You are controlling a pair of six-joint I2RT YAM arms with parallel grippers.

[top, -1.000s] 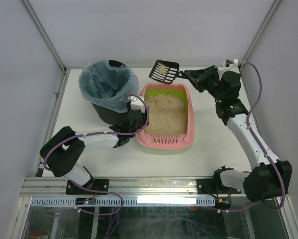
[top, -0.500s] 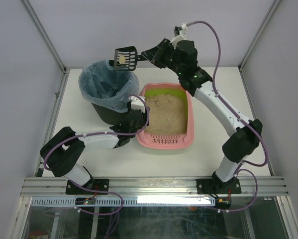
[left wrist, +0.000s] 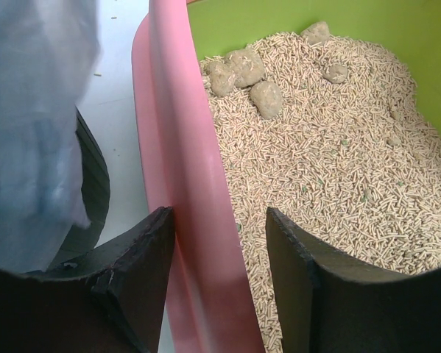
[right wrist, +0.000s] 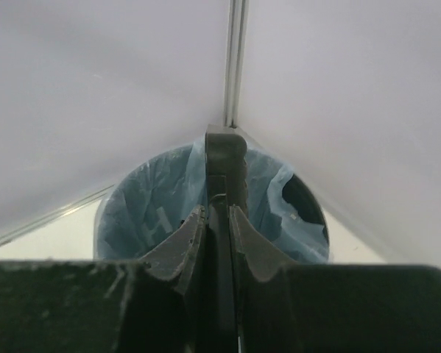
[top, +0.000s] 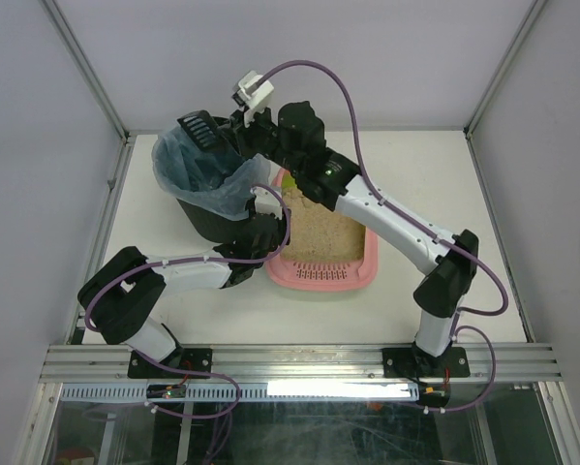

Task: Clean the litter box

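I will set the black slotted scoop on the tan litter (top: pixel 319 238) by the litter box's slotted end, using my right gripper. The scoop is now held over the black bin.
The pink litter box (top: pixel 323 274) with a lime-green inner rim holds tan pellet litter. In the left wrist view, several grey-brown clumps (left wrist: pixel 249 73) lie at its far end. My left gripper (top: pixel 273 231) straddles its left wall (left wrist: pixel 198 220). The outer finger is against the wall, and a strip of litter shows beside the inner finger. My right gripper (right wrist: pixel 219 215) is shut on the handle of the black slotted scoop (top: pixel 200 130). It holds the scoop over the black bin (top: pixel 204 184), which is lined with a blue bag (right wrist: pixel 150 213). I see no clump on the scoop.
The bin stands right against the litter box's left side, with my left forearm (top: pixel 188 271) lying in front of it. My right arm (top: pixel 386 218) stretches diagonally over the litter box. Metal frame posts (top: pixel 86 73) and white walls enclose the table.
My right arm has swung left, carrying the scoop from beyond the box's far end to over the bin. The clump seen on the scoop earlier no longer shows. My left arm has not moved.
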